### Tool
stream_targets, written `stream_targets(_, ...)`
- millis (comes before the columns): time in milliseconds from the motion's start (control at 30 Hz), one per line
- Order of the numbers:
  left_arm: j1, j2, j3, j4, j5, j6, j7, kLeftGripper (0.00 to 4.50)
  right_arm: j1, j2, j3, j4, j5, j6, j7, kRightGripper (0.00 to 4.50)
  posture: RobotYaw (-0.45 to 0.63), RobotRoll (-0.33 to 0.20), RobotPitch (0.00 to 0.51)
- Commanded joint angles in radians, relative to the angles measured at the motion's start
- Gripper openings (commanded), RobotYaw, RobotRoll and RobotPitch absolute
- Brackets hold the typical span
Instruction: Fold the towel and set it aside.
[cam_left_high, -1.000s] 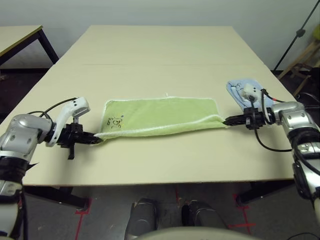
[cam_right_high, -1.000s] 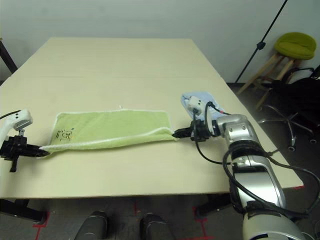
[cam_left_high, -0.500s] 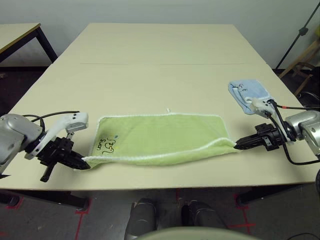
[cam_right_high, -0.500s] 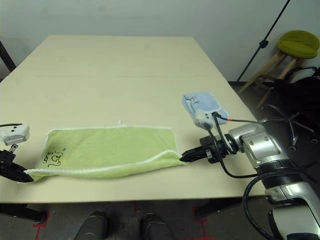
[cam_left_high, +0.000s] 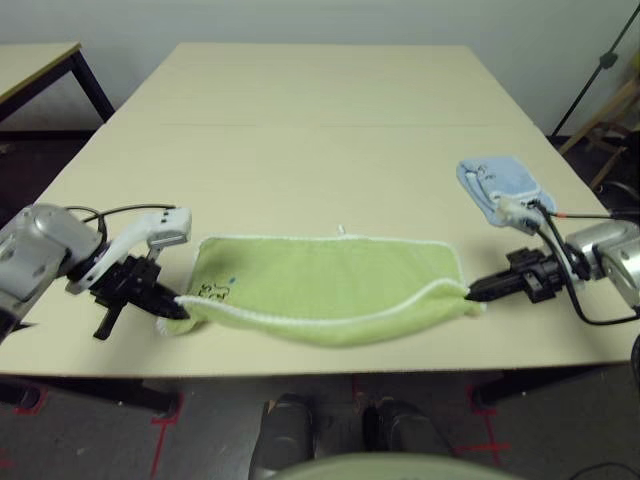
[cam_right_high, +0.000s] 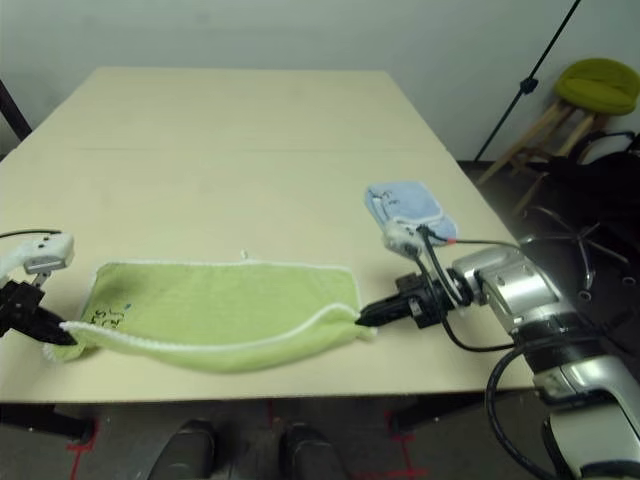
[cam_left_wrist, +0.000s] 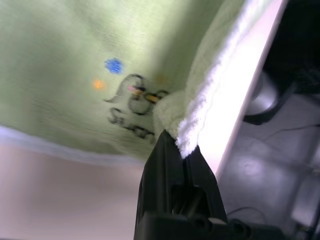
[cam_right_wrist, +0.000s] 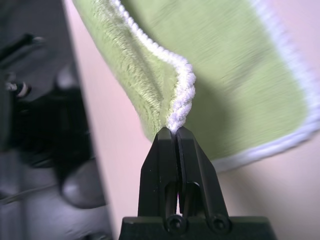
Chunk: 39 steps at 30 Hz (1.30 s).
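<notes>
Next, my left gripper will let go of the lifted near corner on the light green towel's far corner (cam_left_high: 207, 244), beyond the dark embroidery.
The light green towel (cam_left_high: 330, 285) with white edging lies spread across the near part of the table, its near edge lifted and sagging between my two grippers. My left gripper (cam_left_high: 176, 308) is shut on the towel's near left corner, beside the dark "Swan" embroidery (cam_left_wrist: 131, 112). At the near right corner my right gripper (cam_left_high: 476, 291) is shut on the white-edged hem (cam_right_wrist: 181, 95). The far edge of the towel rests flat on the table.
A small folded light-blue cloth (cam_left_high: 497, 183) lies on the table (cam_left_high: 320, 130) behind my right gripper. The table's front edge runs just under the lifted towel. A green stool (cam_right_high: 594, 90) and a dark stand pole (cam_right_high: 535, 70) are off to the right.
The lifted near edge of the towel has come closer to the table's front edge, with my left gripper moving toward that edge and slightly up. The right gripper has also moved toward that edge. The camera has tilted slightly.
</notes>
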Motion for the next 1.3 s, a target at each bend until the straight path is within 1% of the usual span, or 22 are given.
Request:
stream_targets(33, -0.063, -0.041, -0.024, 0.109, 0.068, -0.065, -0.002, 0.02, -0.013, 0.015, -0.032, 0.076, -0.049, -0.049, -0.020, 0.00, 0.14, 0.000, 0.127)
stream_targets(200, -0.149, -0.148, -0.011, 0.272, 0.173, -0.199, 0.020, 0.02, -0.008, 0.043, -0.066, 0.129, -0.079, -0.094, -0.059, 0.00, 0.12, 0.000, 0.124)
stream_targets(300, -0.175, -0.183, -0.004, 0.336, 0.215, -0.244, 0.021, 0.02, -0.004, 0.060, -0.076, 0.138, -0.098, -0.114, -0.078, 0.00, 0.12, 0.000, 0.124)
stream_targets(567, -0.237, -0.233, 0.013, 0.474, 0.296, -0.321, 0.053, 0.02, -0.019, 0.110, -0.092, 0.163, -0.135, -0.141, -0.104, 0.00, 0.11, 0.000, 0.121)
stream_targets(833, -0.270, -0.262, 0.039, 0.549, 0.330, -0.402, 0.094, 0.02, -0.047, 0.141, -0.101, 0.207, -0.164, -0.170, -0.118, 0.00, 0.12, 0.000, 0.118)
stream_targets(933, -0.286, -0.273, 0.051, 0.580, 0.349, -0.428, 0.138, 0.70, -0.062, 0.159, -0.105, 0.240, -0.186, -0.213, -0.153, 0.00, 0.12, 0.000, 0.117)
stream_targets(1033, -0.303, -0.283, 0.059, 0.615, 0.371, -0.454, 0.190, 1.61, -0.084, 0.173, -0.105, 0.279, -0.208, -0.243, -0.182, 0.00, 0.12, 0.000, 0.117)
stream_targets(1067, -0.309, -0.285, 0.062, 0.628, 0.379, -0.466, 0.217, 1.98, -0.093, 0.178, -0.108, 0.294, -0.213, -0.251, -0.192, 0.00, 0.12, 0.000, 0.116)
stream_targets(1167, -0.319, -0.282, 0.074, 0.650, 0.385, -0.467, 0.234, 2.97, -0.121, 0.193, -0.118, 0.340, -0.227, -0.285, -0.223, 0.71, 0.12, 0.000, 0.116)
stream_targets(1267, -0.326, -0.269, 0.093, 0.653, 0.382, -0.464, 0.241, 3.93, -0.143, 0.199, -0.130, 0.368, -0.227, -0.292, -0.220, 1.74, 0.12, 0.000, 0.116)
stream_targets(1300, -0.328, -0.265, 0.100, 0.651, 0.381, -0.464, 0.242, 4.12, -0.149, 0.199, -0.134, 0.374, -0.226, -0.291, -0.215, 1.96, 0.12, 0.000, 0.116)
